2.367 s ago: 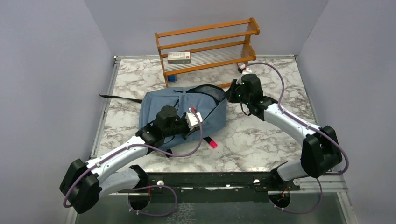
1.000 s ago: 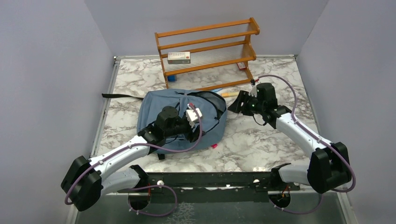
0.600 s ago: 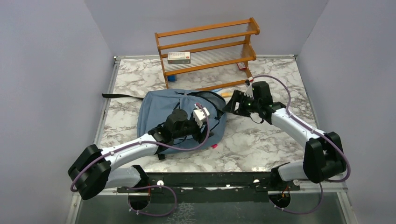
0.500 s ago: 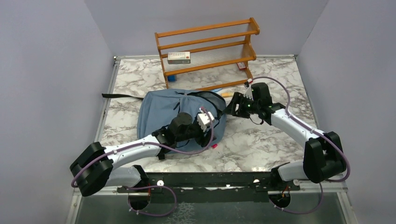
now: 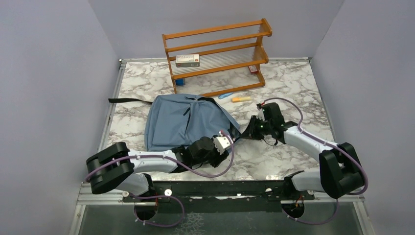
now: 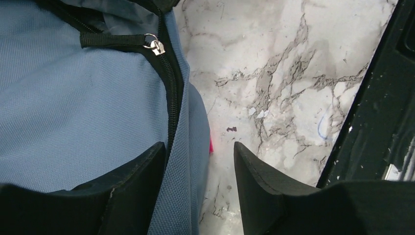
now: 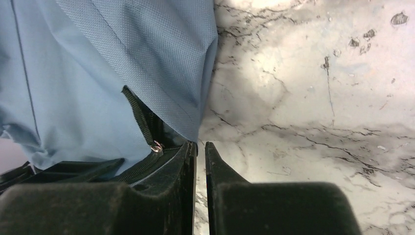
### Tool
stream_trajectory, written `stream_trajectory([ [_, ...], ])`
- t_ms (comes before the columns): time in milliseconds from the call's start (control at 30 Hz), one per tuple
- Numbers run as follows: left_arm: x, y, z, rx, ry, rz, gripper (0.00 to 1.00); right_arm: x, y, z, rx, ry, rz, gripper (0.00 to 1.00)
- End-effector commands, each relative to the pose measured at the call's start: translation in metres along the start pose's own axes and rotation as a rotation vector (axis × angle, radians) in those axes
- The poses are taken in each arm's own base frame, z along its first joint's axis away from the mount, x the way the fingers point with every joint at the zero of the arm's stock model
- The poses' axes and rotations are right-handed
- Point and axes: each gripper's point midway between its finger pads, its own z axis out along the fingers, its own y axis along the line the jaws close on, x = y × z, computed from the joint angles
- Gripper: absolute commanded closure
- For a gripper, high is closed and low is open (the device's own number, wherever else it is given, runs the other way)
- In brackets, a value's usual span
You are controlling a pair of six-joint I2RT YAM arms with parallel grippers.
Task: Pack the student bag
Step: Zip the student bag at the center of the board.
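My right gripper needs to open and take the zip pull's black tab [image 7: 137, 115], because it is pinching the bag's fabric edge while the zip pull sits outside its fingers.
The student bag [image 5: 183, 122], dusty blue with black zip trim, lies flat on the marble table [image 5: 274, 156]. My left gripper [image 5: 230, 141] is low at the bag's near right edge. In the left wrist view it [image 6: 198, 147] is open, with the bag's zipped edge [image 6: 183, 161] lying loose between the fingers and a zip pull [image 6: 156, 47] further ahead. My right gripper [image 5: 243, 135] is at the bag's right corner. In the right wrist view it [image 7: 200, 144] is shut to a thin slit, its tips at the bag's fabric edge [image 7: 195, 117] next to the same zip pull [image 7: 156, 146].
A wooden rack [image 5: 218, 54] stands at the back with a white box [image 5: 188, 60] on its lower shelf. A blue pen [image 5: 226, 95] and an orange marker [image 5: 241, 99] lie in front of it. A pink item [image 6: 211, 145] peeks from under the bag. A black strap [image 5: 128, 101] trails left.
Both grippers came nearer and lower: the left from above the bag to its near right edge, the right to the bag's right corner, where it closed. The bag lies flatter, its corner drawn right.
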Motion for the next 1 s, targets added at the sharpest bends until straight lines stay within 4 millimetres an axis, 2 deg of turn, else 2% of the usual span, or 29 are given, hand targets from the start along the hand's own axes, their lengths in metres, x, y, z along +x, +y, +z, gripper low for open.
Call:
stream_trajectory([
  [0,0.015,-0.005,0.002,-0.026,0.006,0.003,0.47,0.003,-0.019,0.005,0.069,-0.031,0.008,0.87],
  [200,0.036,-0.013,0.006,-0.017,0.030,0.036,0.56,0.006,-0.023,0.009,0.078,-0.026,0.014,0.89],
  [333,0.049,-0.012,0.008,-0.034,0.055,0.042,0.68,-0.010,-0.010,-0.005,0.050,-0.090,-0.028,0.89],
  [433,0.057,-0.012,0.010,-0.035,0.074,0.038,0.80,-0.027,0.006,-0.023,0.023,-0.151,-0.080,0.84],
  [600,0.062,-0.015,0.013,-0.021,0.085,0.033,0.83,-0.045,0.039,-0.047,-0.086,-0.217,-0.205,0.79],
  [667,0.063,-0.015,0.014,-0.020,0.088,0.033,0.83,-0.047,0.053,-0.052,-0.150,-0.220,-0.247,0.76],
  [800,0.062,-0.015,0.015,-0.017,0.089,0.041,0.83,-0.041,0.067,-0.049,-0.232,-0.182,-0.318,0.72],
  [967,0.061,-0.016,0.015,-0.015,0.088,0.040,0.84,-0.033,0.077,-0.040,-0.244,-0.141,-0.415,0.64],
])
